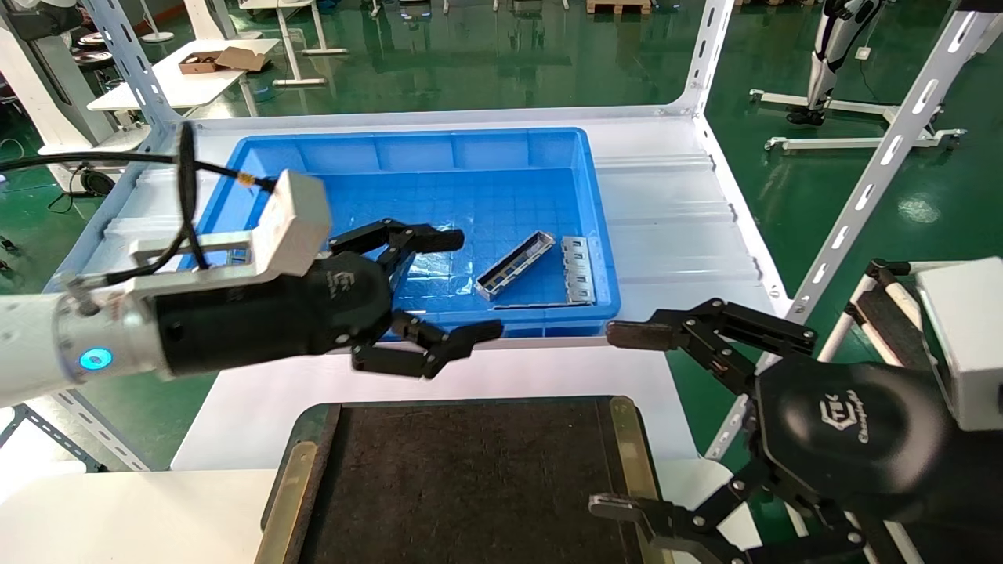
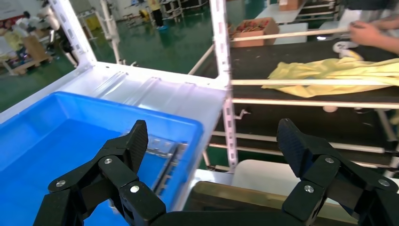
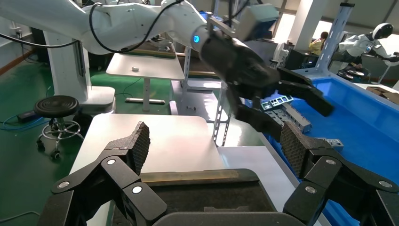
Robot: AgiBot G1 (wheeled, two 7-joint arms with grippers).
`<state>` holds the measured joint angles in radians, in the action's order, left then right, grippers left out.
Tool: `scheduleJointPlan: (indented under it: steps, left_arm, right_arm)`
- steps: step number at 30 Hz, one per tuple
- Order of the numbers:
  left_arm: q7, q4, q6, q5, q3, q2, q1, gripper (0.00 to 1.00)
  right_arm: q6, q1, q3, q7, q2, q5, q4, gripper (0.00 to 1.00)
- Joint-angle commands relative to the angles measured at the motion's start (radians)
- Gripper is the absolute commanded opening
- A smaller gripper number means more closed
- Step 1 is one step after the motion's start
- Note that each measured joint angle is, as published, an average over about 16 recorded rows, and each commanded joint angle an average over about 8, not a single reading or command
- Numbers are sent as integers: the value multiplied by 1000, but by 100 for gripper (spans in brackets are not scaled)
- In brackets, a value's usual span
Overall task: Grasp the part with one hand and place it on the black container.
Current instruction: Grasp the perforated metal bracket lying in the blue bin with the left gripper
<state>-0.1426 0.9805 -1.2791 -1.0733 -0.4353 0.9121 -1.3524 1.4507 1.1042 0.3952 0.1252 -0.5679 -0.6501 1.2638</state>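
The robot's left gripper needs to close on the middle of the part (image 1: 515, 265), the thin grey metal channel that lies at an angle beside the ladder-like grey piece.
The part (image 1: 515, 265), a slim grey metal channel with side cutouts, lies at an angle on the floor of the blue bin (image 1: 407, 149), near its front right corner. My left gripper (image 1: 470, 286) is open and empty. It hovers over the bin's front edge, just left of the part. In the left wrist view the part (image 2: 168, 162) is mostly hidden behind the left finger of the left gripper (image 2: 212, 141). The black container (image 1: 470, 470) sits in front of the bin, with nothing on it. My right gripper (image 1: 619, 423) is open and empty by the container's right edge.
A ladder-like grey strip (image 1: 577, 269) leans by the bin's right wall, next to the part. White rack uprights (image 1: 862, 188) stand at the shelf corners. The right wrist view shows the container (image 3: 202, 197), the right gripper (image 3: 216, 146) and the left arm (image 3: 235, 61) beyond.
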Motion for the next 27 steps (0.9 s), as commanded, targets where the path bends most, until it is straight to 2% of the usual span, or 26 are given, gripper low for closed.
scheduleJointPlan:
  steps: [1, 11, 18, 27]
  left_arm:
    - [6, -46, 14, -29, -16, 34, -32, 100]
    - [134, -383, 151, -146, -65, 223, -159, 100]
    - [258, -627, 278, -174, -67, 358, -234, 100]
    - [359, -796, 387, -178, -74, 443, -289, 100]
  right_arm:
    - [0, 0, 0, 0, 0, 0, 0, 100]
    - [0, 0, 0, 0, 0, 0, 0, 100]
    - [0, 0, 0, 0, 0, 0, 0, 100]
    - [0, 0, 0, 0, 0, 0, 0, 100]
